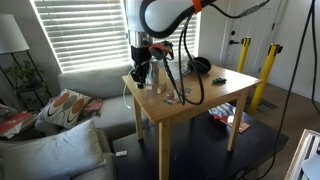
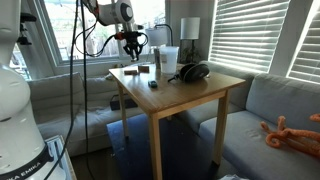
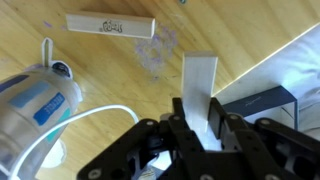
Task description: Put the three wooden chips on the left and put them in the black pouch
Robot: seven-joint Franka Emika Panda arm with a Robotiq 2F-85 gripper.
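The robot's gripper will release the pale flat wooden chip inside the open black pouch [image 1: 200, 66], past the clear cups on the table.
My gripper [image 3: 197, 115] is shut on a pale flat strip [image 3: 198, 75] that stands up between its fingers above the wooden table [image 3: 120, 80]. In both exterior views the gripper [image 1: 140, 74] [image 2: 133, 50] hangs over the table's far corner, near the clear cups [image 1: 160, 72] [image 2: 166, 60]. The open black pouch lies on the table at the other side of the cups, apart from the gripper. A few tiny pieces near the front edge [image 1: 178, 96] may be the wooden chips; they are too small to tell.
A white rectangular block [image 3: 110, 25] lies on the table, with a clear cup with a blue label [image 3: 35, 100] and a white cable [image 3: 90, 125] near it. A small flat dark item [image 2: 153, 84] lies mid-table. The table edge [image 3: 265, 60] is close; sofas surround the table.
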